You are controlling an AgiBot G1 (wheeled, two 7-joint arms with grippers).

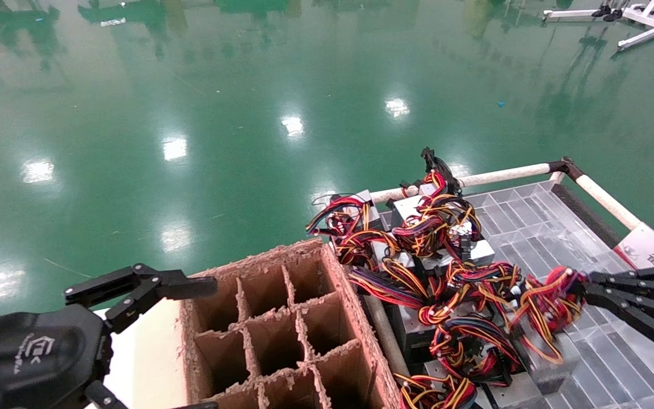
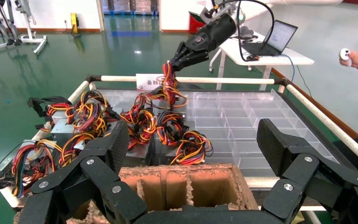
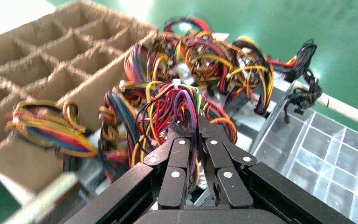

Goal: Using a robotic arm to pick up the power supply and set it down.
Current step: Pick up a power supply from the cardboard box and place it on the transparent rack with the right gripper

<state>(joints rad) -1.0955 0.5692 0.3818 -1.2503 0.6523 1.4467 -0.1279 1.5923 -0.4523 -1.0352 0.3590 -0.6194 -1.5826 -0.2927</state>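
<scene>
Next, my right gripper sets the power supply down on the clear divided tray (image 1: 575,354), close beside the piled power supplies.
Several power supplies (image 1: 418,227), grey metal boxes with tangled red, yellow, orange and black wires, lie piled on a clear divided tray (image 1: 531,221). My right gripper (image 1: 585,287) reaches in from the right and is shut on one power supply's wire bundle (image 1: 548,301). In the right wrist view the wire bundle (image 3: 172,100) runs between the closed fingertips of the right gripper (image 3: 189,123). From the left wrist view the right gripper (image 2: 172,65) holds the wire bundle (image 2: 168,88) raised above the pile; its box is lost in the tangle. My left gripper (image 1: 205,343) hangs open over a cardboard box (image 1: 338,284).
The brown cardboard box (image 2: 186,169) has several empty divided cells. White rails (image 1: 503,173) edge the tray. Beyond lie the green floor, a table with a laptop (image 2: 275,39), and a person's hand (image 2: 349,56) at the right.
</scene>
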